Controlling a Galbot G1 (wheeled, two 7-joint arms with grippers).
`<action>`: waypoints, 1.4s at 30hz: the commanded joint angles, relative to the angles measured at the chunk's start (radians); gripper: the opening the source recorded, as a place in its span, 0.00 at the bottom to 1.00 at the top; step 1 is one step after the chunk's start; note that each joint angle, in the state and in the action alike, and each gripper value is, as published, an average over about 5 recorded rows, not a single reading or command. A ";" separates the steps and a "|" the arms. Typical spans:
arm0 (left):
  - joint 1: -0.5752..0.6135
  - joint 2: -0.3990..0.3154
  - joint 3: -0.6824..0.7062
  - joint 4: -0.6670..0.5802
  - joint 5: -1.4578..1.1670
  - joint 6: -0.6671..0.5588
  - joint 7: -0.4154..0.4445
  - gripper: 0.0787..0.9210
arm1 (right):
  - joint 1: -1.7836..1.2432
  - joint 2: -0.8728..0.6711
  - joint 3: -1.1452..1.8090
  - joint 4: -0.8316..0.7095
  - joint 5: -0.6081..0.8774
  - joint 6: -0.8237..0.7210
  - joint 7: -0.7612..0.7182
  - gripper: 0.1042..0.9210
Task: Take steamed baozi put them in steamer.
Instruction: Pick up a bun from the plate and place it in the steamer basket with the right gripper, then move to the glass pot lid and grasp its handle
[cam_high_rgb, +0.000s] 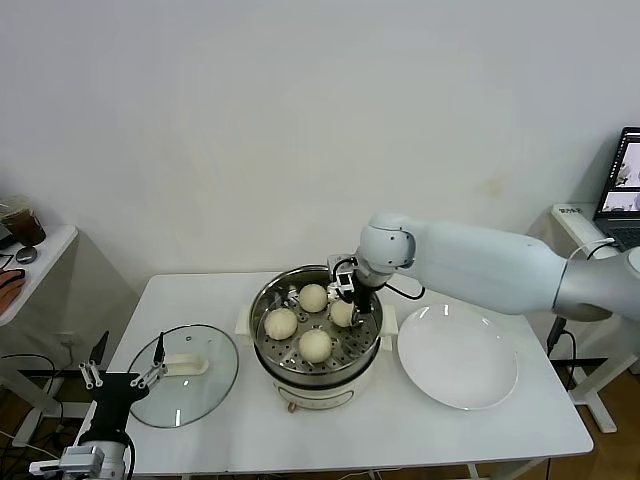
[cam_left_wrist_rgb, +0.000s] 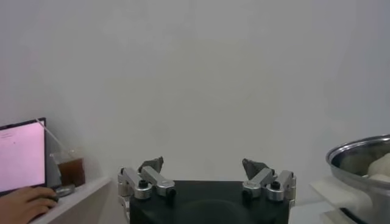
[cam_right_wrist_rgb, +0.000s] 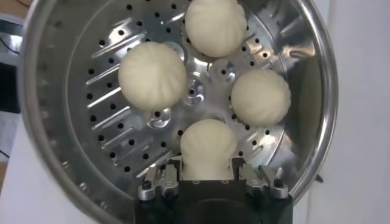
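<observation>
The robot's left gripper should move next to the glass lid's white handle (cam_high_rgb: 178, 365) beside the steamer and close there.
The steel steamer (cam_high_rgb: 262, 330) stands on its cream base at the table's middle. Three pale baozi (cam_high_rgb: 313, 296) (cam_high_rgb: 281, 323) (cam_high_rgb: 315, 345) lie on its perforated tray (cam_right_wrist_rgb: 103, 122). My right gripper (cam_high_rgb: 346, 298) reaches down inside the pot at its right side, shut on the fourth baozi (cam_high_rgb: 342, 316), which rests on or just above the tray. In the right wrist view the gripper (cam_right_wrist_rgb: 207, 165) pinches this bun (cam_right_wrist_rgb: 207, 143), and the other three (cam_right_wrist_rgb: 216, 24) (cam_right_wrist_rgb: 152, 74) (cam_right_wrist_rgb: 261, 97) lie beyond it. My left gripper (cam_high_rgb: 125, 372) is parked open and empty at the table's front left.
A flat white plate (cam_high_rgb: 458, 356) lies right of the steamer. The glass lid (cam_high_rgb: 190, 375) with a white handle lies left of it, near my left gripper (cam_left_wrist_rgb: 203, 164). A laptop (cam_high_rgb: 625, 180) sits on a side desk at the far right.
</observation>
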 joint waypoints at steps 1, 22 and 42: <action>0.001 0.000 -0.001 -0.002 0.000 -0.001 0.000 0.88 | -0.023 0.004 0.023 -0.013 -0.010 -0.004 0.017 0.61; 0.006 0.000 -0.001 -0.007 -0.012 -0.008 0.003 0.88 | -0.328 -0.402 0.475 0.426 0.204 0.023 0.524 0.88; 0.015 -0.022 0.043 -0.003 0.021 -0.066 0.016 0.88 | -1.776 0.072 1.827 0.437 -0.364 0.986 0.705 0.88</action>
